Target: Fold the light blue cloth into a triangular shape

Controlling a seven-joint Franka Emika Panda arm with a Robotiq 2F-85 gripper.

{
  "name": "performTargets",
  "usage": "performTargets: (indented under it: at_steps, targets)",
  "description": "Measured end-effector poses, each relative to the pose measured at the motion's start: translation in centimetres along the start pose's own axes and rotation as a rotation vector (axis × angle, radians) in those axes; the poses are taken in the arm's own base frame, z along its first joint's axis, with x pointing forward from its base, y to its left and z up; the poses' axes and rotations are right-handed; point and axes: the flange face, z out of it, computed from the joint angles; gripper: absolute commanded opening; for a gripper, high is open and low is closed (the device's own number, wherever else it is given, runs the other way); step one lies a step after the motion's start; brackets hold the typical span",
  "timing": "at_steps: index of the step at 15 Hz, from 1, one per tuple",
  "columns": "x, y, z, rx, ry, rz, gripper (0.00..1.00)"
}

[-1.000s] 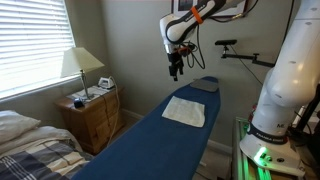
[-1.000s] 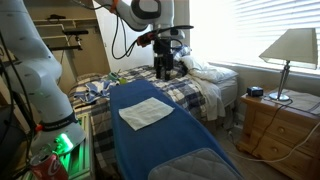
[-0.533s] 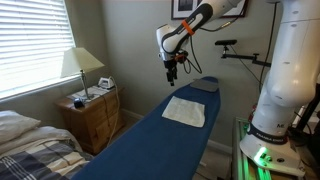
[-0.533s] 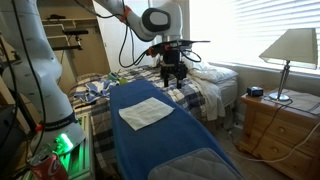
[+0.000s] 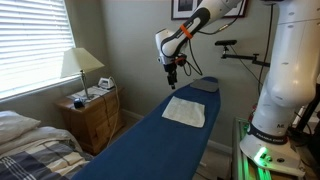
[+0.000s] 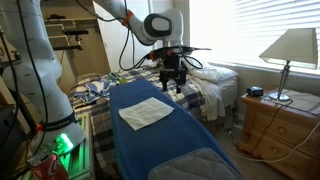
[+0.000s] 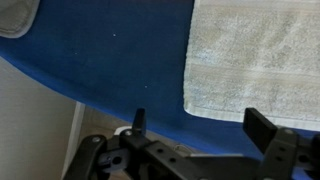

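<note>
The far corner (image 5: 173,97) (image 7: 186,111) of the off-white cloth, on the side toward the nightstand, should be gripped next by my gripper to start the triangle.
The off-white cloth (image 5: 185,110) lies flat and unfolded, roughly square, on the long dark blue padded surface (image 5: 150,145). It also shows in an exterior view (image 6: 145,113) and fills the upper right of the wrist view (image 7: 255,55). My gripper (image 5: 172,72) hangs in the air well above the padded surface, near the cloth's far side; it shows in an exterior view (image 6: 173,84) too. In the wrist view the gripper (image 7: 200,125) is open and empty, its two fingers wide apart above the cloth's edge.
A small grey cushion (image 5: 205,85) lies at the far end of the padded surface. A wooden nightstand (image 5: 90,115) with a lamp (image 5: 80,65) stands beside a bed (image 5: 35,145). The robot's white base (image 5: 279,154) is close by.
The gripper has swung down and toward the cloth over the last second; the arm's wrist has turned. The cloth has not moved.
</note>
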Motion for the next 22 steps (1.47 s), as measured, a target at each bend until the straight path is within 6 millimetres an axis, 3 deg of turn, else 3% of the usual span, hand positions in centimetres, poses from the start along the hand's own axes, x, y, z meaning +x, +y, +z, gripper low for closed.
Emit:
performTargets:
  at_steps: [4, 8, 13, 22]
  targets:
    - [0.6, -0.3, 3.0, 0.032, -0.042, -0.097, 1.0]
    - [1.2, -0.4, 4.8, 0.077, -0.015, -0.145, 1.0]
    - [2.1, -0.3, 5.0, 0.087, 0.068, -0.137, 1.0]
    - [1.8, -0.2, 5.4, 0.106, 0.05, -0.153, 1.0]
